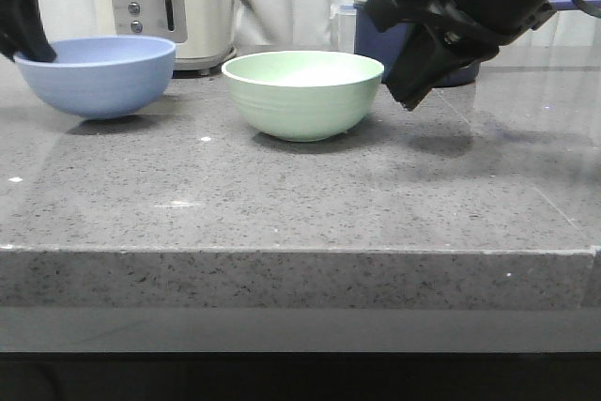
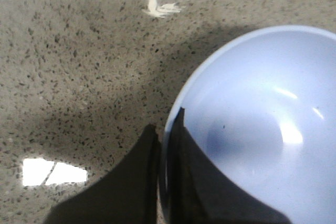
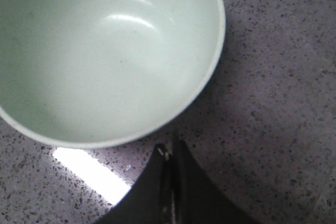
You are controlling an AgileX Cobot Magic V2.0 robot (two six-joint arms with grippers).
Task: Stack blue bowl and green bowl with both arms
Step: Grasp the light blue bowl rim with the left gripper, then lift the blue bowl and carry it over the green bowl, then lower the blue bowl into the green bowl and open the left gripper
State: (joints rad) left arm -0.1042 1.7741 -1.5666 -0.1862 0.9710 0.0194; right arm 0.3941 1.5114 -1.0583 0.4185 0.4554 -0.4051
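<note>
The blue bowl will drop from my left gripper inside the upright green bowl (image 1: 304, 53), just beside my right gripper.
The blue bowl (image 1: 99, 77) is at the far left of the counter, its rim tipped slightly up on the right. My left gripper (image 1: 36, 49) is shut on its left rim; in the left wrist view the gripper (image 2: 167, 124) has one finger inside the blue bowl (image 2: 262, 129) and one outside. I cannot tell whether the bowl is off the counter. The green bowl (image 1: 302, 93) rests upright at the middle. My right gripper (image 1: 406, 100) hovers just right of it, shut and empty. In the right wrist view that gripper (image 3: 169, 148) is just outside the green bowl's (image 3: 105, 56) rim.
A white appliance (image 1: 169, 2) stands behind the blue bowl. A dark navy saucepan (image 1: 376, 39) and a clear container (image 1: 344, 25) stand at the back right, partly behind my right arm. The grey speckled counter's front edge (image 1: 300, 251) runs across the view.
</note>
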